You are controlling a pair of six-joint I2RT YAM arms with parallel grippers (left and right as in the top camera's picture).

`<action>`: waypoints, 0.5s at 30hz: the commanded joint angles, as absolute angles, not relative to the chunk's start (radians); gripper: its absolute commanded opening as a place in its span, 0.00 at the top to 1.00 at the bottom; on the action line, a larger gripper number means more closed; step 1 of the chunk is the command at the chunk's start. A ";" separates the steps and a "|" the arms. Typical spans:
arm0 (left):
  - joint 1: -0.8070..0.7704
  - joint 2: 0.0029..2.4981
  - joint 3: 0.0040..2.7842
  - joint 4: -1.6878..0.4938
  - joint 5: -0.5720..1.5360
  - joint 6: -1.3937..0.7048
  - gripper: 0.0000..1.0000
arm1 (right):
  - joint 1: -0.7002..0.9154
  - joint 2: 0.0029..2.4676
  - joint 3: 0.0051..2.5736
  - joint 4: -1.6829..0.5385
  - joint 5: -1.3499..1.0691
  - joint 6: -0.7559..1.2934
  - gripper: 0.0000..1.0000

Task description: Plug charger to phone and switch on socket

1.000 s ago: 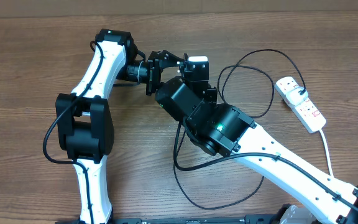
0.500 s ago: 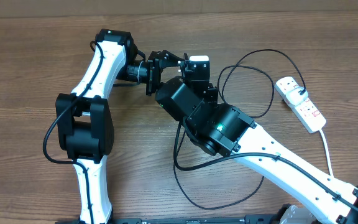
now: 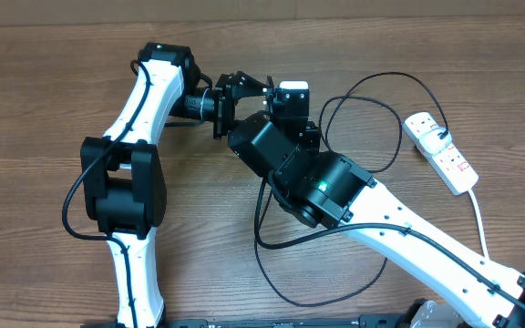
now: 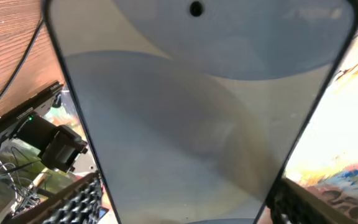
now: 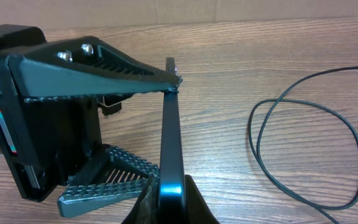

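My left gripper spans the width of the phone. It should open while my right gripper turns the phone edge-on, then take the phone by its flat sides [image 4: 185, 124].
The phone [image 4: 191, 118] fills the left wrist view, its screen grey and dim, and stands between my left gripper's fingers [image 4: 82, 199]. In the right wrist view the phone [image 5: 169, 130] is edge-on, upright above the table. My right gripper [image 5: 169, 202] is shut on its near end. My left gripper [image 3: 249, 91] spans its width, one finger [image 5: 98, 65] above and one below. In the overhead view the phone is hidden between the two grippers. The charger cable [image 3: 399, 118] lies looped on the table, with its black plug [image 3: 440, 137] in the socket [image 3: 445, 157].
The charger's loops run under my right arm [image 3: 408, 237] and toward the front [image 3: 276, 273]. One loop lies to the right in the right wrist view [image 5: 260, 143]. The socket's thick white cord [image 3: 479, 219] trails to the front right. A cardboard wall [image 5: 241, 9] stands behind the table.
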State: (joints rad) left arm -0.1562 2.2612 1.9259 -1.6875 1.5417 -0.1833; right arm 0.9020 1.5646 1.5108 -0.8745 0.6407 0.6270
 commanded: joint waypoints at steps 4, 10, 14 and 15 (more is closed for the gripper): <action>-0.151 2.266 1.953 -1.690 1.581 -0.167 0.00 | 0.901 1.570 1.546 -0.865 0.666 0.687 0.96; -0.151 2.266 1.953 -1.689 1.581 -0.167 0.00 | 0.901 1.565 1.564 -0.874 0.699 0.866 0.96; -0.151 2.266 1.953 -1.689 1.579 -0.168 0.00 | 0.901 1.544 1.606 -0.889 0.726 1.034 0.96; -0.151 2.266 1.953 -1.689 1.579 -0.168 0.00 | 0.901 1.539 1.612 -0.891 0.732 1.067 0.96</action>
